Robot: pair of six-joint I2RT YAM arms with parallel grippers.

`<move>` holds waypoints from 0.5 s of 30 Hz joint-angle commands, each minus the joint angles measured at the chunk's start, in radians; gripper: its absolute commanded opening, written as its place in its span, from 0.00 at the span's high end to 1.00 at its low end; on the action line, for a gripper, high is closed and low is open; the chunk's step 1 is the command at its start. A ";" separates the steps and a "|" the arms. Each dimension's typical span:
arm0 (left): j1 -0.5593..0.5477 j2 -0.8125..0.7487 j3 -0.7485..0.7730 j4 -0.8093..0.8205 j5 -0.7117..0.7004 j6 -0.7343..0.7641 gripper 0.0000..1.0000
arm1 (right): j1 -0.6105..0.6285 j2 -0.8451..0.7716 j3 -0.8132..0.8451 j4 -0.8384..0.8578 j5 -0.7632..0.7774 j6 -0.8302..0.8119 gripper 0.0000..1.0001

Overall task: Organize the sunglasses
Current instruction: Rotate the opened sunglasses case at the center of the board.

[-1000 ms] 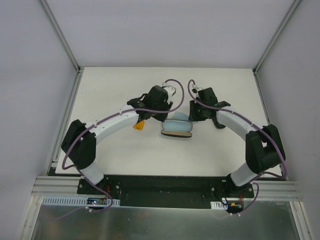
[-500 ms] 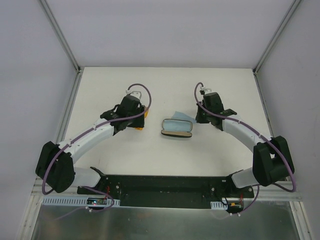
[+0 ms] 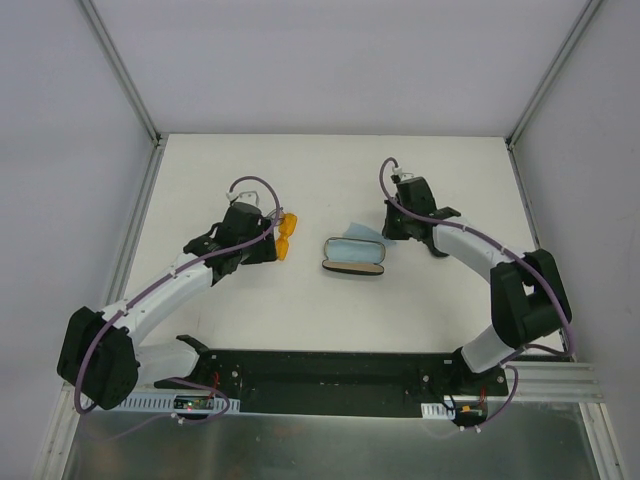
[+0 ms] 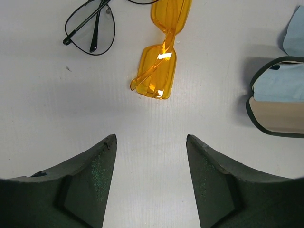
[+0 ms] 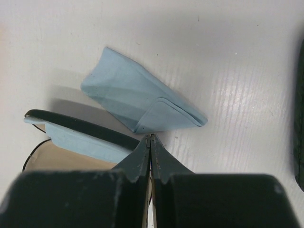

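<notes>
The next place for my left gripper is the bridge [image 3: 284, 236] [image 4: 169, 39] of the orange sunglasses, between their lenses. It should go there and close.
The orange sunglasses [image 4: 160, 64] lie folded on the white table just ahead of my left gripper [image 4: 151, 138], which is open and empty. The wire-framed eyeglasses [image 4: 90, 29] lie further out to the left of them. In the top view the orange pair [image 3: 286, 236] shows beside the left gripper [image 3: 268, 243]; the wire pair is hidden there. My right gripper [image 5: 151, 137] is shut with nothing seen in it, its tip just short of a folded light-blue cloth [image 5: 137, 97]. It is also visible from above [image 3: 392, 228].
An open black case [image 3: 354, 257] with a beige lining lies at the table's middle, a light-blue cloth [image 5: 80, 137] inside it. The case also shows in the left wrist view [image 4: 278, 102]. A dark object [image 5: 300, 118] sits at the right edge of the right wrist view.
My left gripper has drawn away from the open case to the left and now sits by the orange sunglasses. My right gripper has barely moved, staying to the right of the case.
</notes>
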 commanded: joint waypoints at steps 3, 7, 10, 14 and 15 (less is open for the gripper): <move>0.020 0.007 0.005 0.024 -0.019 -0.014 0.40 | 0.018 0.038 0.053 -0.014 0.003 0.011 0.99; 0.020 0.019 0.009 0.028 -0.015 -0.017 0.41 | 0.021 0.054 0.053 -0.016 0.003 0.008 0.99; 0.020 0.024 0.009 0.031 -0.019 -0.014 0.41 | 0.024 0.061 0.050 -0.022 0.002 0.007 0.99; 0.020 0.034 0.015 0.031 -0.029 -0.010 0.41 | 0.029 0.057 0.035 -0.025 0.002 0.007 0.99; 0.020 0.039 0.018 0.033 -0.030 -0.009 0.41 | 0.029 0.052 0.033 -0.026 0.002 0.007 1.00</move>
